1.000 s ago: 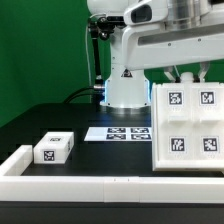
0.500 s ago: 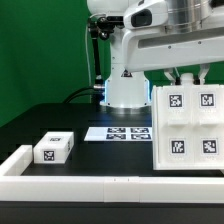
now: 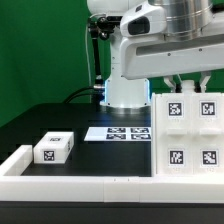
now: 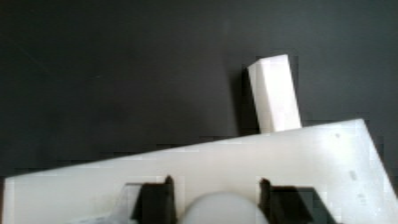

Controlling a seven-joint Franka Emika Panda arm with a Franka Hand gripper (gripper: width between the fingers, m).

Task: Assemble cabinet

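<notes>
Next, I lower and release the cabinet upright on the black table (image 3: 187,176), snug against the white front border rail. The cabinet is upright in my gripper but still above that table.
The cabinet (image 3: 188,135) is a large white case with several square tags. It is held upright just above the black table at the exterior view's right. My gripper (image 3: 190,86) is on its top edge, one finger on each side, shut on it. In the wrist view the gripper (image 4: 217,205) has dark fingers (image 4: 157,198) on both sides of a rounded white part of the cabinet (image 4: 214,160). A small white tagged drawer block (image 3: 53,148) lies alone at the exterior view's left, far from the gripper.
The marker board (image 3: 118,132) lies flat in the middle, in front of the robot's white base (image 3: 126,92). A low white border rail (image 3: 90,186) runs along the front and turns back at the left. A narrow white bar (image 4: 272,95) shows beyond the cabinet in the wrist view.
The cabinet's tagged face sits lower in the exterior view than a second ago, and the gripper has come down with it. The small block and the marker board have not moved.
</notes>
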